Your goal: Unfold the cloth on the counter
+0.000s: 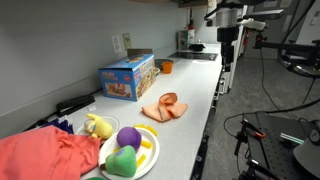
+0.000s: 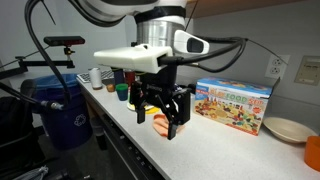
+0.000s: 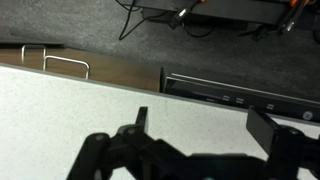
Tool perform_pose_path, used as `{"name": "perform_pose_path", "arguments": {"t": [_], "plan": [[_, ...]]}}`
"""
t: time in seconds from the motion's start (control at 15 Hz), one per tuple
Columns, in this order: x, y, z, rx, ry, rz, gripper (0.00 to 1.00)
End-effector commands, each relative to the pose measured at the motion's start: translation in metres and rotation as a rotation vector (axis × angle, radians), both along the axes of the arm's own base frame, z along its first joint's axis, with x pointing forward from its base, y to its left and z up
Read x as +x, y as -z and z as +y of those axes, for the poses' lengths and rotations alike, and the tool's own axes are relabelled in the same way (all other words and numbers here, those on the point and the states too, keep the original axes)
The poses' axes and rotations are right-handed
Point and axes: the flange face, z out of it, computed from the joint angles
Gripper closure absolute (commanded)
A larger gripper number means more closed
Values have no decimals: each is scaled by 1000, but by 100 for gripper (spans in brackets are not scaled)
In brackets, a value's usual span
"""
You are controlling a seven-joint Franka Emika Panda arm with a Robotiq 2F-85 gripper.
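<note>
The salmon-orange cloth's raised fold [image 1: 168, 97] stands up from the counter, so my gripper goes there next and closes on it.
The cloth [image 1: 165, 107] is a small salmon-orange fabric lying folded and slightly rumpled on the light grey counter [image 1: 190, 100], in front of the colourful toy box [image 1: 127, 77]. In an exterior view only a sliver of the cloth [image 2: 159, 120] shows behind my gripper [image 2: 165, 112], which hangs open above the counter [image 2: 200, 140], some way from the cloth toward the counter's far end. In the wrist view my gripper [image 3: 205, 125] is open over the bare counter [image 3: 80, 110] near its front edge. Nothing lies between its black fingers [image 3: 142, 118], and the cloth is out of that view.
A plate [image 1: 148, 152] with toy fruit and a bunched coral-red fabric [image 1: 45, 155] lie at the near end. Behind the cloth stands the toy box [image 2: 235, 105], with a plate [image 2: 288, 128] and an orange cup [image 2: 313, 152] beside it. A blue bin [image 2: 65, 115] stands on the floor.
</note>
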Motion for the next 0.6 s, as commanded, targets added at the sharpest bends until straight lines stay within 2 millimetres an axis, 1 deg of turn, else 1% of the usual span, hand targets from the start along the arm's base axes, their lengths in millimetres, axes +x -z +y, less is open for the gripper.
{"name": "perform_pose_path", "arguments": {"t": [0.0, 0.27, 0.53], "plan": [[11, -16, 25, 57, -40, -65, 0], [30, -24, 52, 107, -36, -156, 0], [45, -29, 73, 126, -11, -239, 0]]}}
